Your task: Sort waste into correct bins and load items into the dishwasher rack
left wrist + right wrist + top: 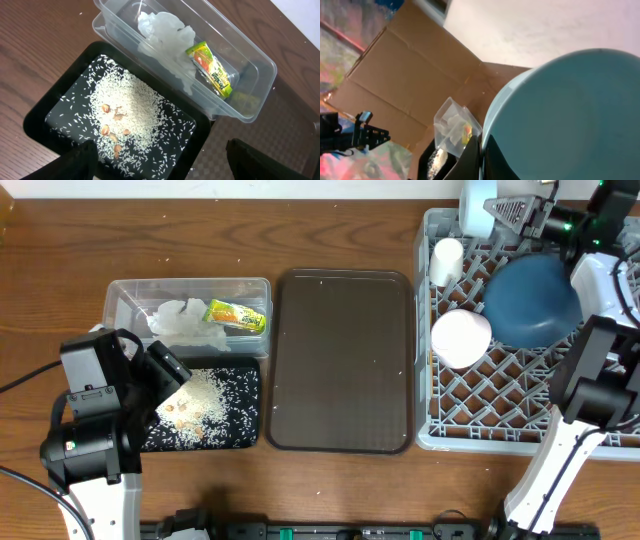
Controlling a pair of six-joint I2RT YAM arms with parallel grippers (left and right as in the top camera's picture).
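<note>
Next, my right gripper releases the light blue bowl in the grey rack (488,242), next to the cream cup and behind the dark blue bowl.
The clear tub (120,298) holds a crumpled white napkin (183,322) and a green-yellow wrapper (236,314). In front of it, the black tray (245,435) carries loose rice with food bits (200,402). My left gripper (165,372) hovers open over this tray (45,107), one finger (75,162) on each side and nothing between them. At the far edge of the grey rack (480,395), my right gripper (503,215) is shut on the rim of the light blue bowl (570,115). A dark blue bowl (532,302), a pale bowl (461,337) and a cream cup (446,260) sit in the rack.
A dark brown serving tray (343,360) lies between the bins and the rack. The right arm's links (590,380) reach over the rack's right side. Cables run along the table's front edge. A cardboard panel (405,75) stands beyond the table.
</note>
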